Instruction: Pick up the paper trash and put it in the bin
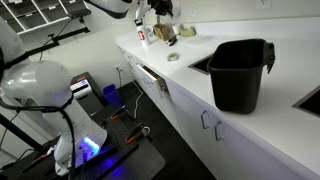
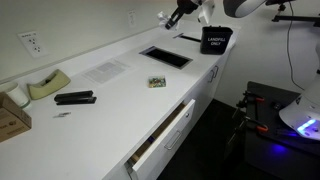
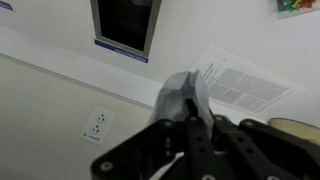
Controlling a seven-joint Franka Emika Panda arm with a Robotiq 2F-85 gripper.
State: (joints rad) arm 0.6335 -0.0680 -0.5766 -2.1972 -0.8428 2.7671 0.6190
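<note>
The gripper will drop the crumpled white paper trash inside the tall black bin [image 1: 229,66], toward the side opposite its handle. The paper is now held high above the counter.
My gripper [image 3: 190,122] is shut on a crumpled piece of white paper trash [image 3: 183,92], held well above the white counter. In the exterior views the gripper [image 2: 176,16] hangs in the air, with the paper [image 2: 161,15] at its tip. It also shows near the top edge [image 1: 160,8]. The tall black bin [image 1: 240,75] stands on the counter with its handle on the side. In an exterior view the bin [image 2: 215,40] is at the far end of the counter, just beyond and below the gripper.
A rectangular opening [image 2: 165,57] is cut in the counter. A printed sheet [image 2: 103,70], a stapler [image 2: 75,98], a tape dispenser [image 2: 45,85] and a small packet [image 2: 157,82] lie on it. A drawer [image 2: 165,130] stands open. Small items [image 1: 165,32] sit at the back.
</note>
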